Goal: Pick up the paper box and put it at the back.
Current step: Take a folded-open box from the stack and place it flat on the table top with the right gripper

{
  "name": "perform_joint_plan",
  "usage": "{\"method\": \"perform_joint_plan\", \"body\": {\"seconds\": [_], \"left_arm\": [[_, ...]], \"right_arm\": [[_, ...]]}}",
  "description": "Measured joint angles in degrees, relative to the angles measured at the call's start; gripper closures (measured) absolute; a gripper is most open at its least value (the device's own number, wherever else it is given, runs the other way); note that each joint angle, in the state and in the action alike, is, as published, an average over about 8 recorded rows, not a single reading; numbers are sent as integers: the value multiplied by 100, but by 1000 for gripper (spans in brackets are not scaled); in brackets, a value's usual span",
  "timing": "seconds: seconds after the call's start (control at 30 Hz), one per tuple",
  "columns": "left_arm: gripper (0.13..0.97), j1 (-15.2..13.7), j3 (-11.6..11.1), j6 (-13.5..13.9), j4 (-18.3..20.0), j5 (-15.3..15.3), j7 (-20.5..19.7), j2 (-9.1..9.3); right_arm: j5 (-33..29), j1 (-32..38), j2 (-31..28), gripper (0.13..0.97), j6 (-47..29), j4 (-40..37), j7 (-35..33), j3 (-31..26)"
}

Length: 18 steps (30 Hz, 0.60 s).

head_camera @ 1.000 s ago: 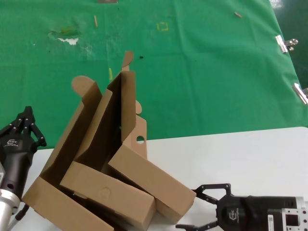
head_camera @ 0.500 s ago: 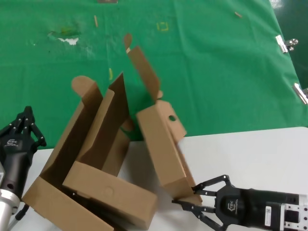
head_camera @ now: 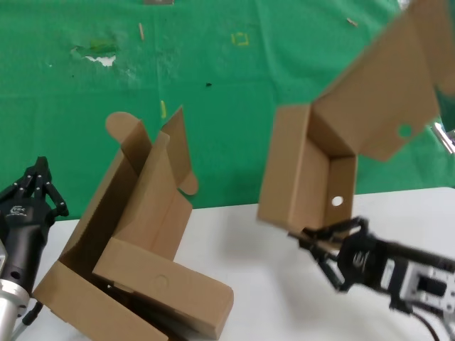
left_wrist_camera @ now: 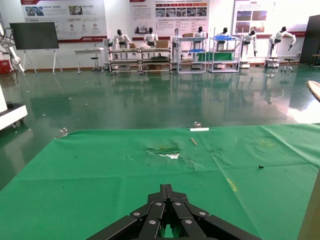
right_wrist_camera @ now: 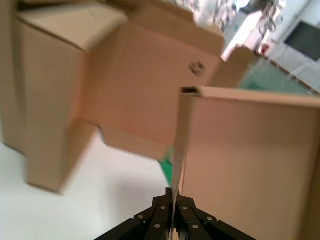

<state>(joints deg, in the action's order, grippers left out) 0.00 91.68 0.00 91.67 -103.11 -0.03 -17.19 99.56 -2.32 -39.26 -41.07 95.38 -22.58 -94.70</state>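
My right gripper is to set the paper box down. It will go on the green sheet point(head_camera: 307, 138), just behind the edge of the white table.
The paper box point(head_camera: 306, 177) hangs in the air right of centre, over the edge between the white table and the green sheet point(head_camera: 284, 64). It is tilted and its inside faces me. Its lid point(head_camera: 387, 99) is swung open up and to the right, with round holes showing in the flaps. My right gripper point(head_camera: 316, 238) is shut on the box's lower wall. In the right wrist view the gripper point(right_wrist_camera: 173, 192) pinches the wall's thin edge point(right_wrist_camera: 180, 145). My left gripper point(head_camera: 39, 177) is parked at the left edge, shut and empty point(left_wrist_camera: 167, 189).
Two other open cardboard boxes lie tilted on the white table point(head_camera: 249, 298) at the front left and also show in the right wrist view point(right_wrist_camera: 140, 85). A yellow square mark point(head_camera: 242, 39) lies far back on the sheet. A metal clip point(head_camera: 446, 140) holds the sheet's right edge.
My right gripper closed on the paper box, pulled it away from the two other boxes, and carried it up and to the right. The lid swung open. The left arm stayed still.
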Motion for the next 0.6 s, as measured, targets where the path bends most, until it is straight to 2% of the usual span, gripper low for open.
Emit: {"method": "perform_joint_plan", "body": {"seconds": [0.13, 0.27, 0.6], "left_arm": [[957, 0, 0, 0, 0, 0, 0, 0], [957, 0, 0, 0, 0, 0, 0, 0], [957, 0, 0, 0, 0, 0, 0, 0]], "right_arm": [[-1004, 385, -226, 955, 412, 215, 1035, -306], [-2026, 1052, -397, 955, 491, 181, 2058, -811], [-4431, 3300, -128, 956, -396, -616, 4381, -2607]]}}
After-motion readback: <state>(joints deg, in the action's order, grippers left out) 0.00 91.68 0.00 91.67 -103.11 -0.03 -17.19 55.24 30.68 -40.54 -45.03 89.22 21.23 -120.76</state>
